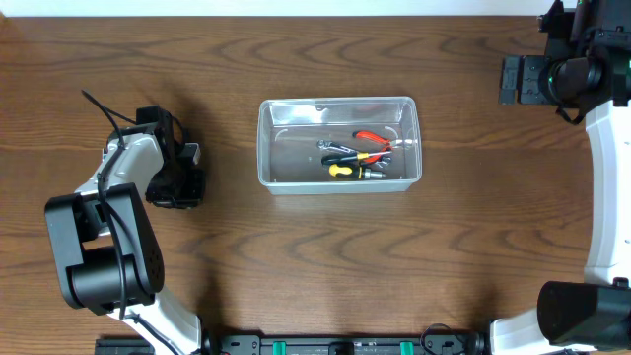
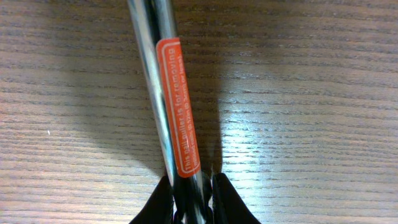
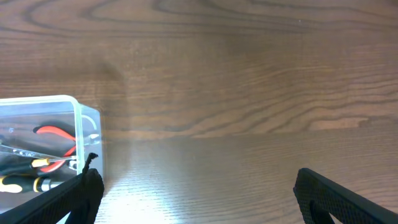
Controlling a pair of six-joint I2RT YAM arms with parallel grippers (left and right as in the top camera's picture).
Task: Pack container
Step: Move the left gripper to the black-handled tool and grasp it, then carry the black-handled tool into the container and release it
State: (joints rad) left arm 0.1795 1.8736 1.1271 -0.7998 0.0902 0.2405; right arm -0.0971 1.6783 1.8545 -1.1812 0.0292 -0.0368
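The long chrome tool, now held just above the wood, will go down across the small tools in the clear plastic container [image 1: 352, 156] from my left gripper.
The clear plastic container [image 1: 266, 148] stands mid-table. It holds red-handled pliers [image 1: 373, 139], a yellow-and-black screwdriver [image 1: 347, 172] and other small tools. Its corner also shows in the right wrist view [image 3: 84, 121]. My left gripper [image 1: 179, 174] is at the table's left, pointing down. In the left wrist view the left gripper [image 2: 194, 194] is shut on a shiny metal bar [image 2: 152, 56] with an orange label [image 2: 179, 106], just above the wood. My right gripper [image 1: 515, 79] is at the far right; in its wrist view the right gripper [image 3: 196, 190] is open and empty.
The brown wooden table [image 1: 335, 266] surrounds the container. The right arm's base [image 1: 582, 314] stands at the front right and the left arm's base [image 1: 99, 261] at the front left.
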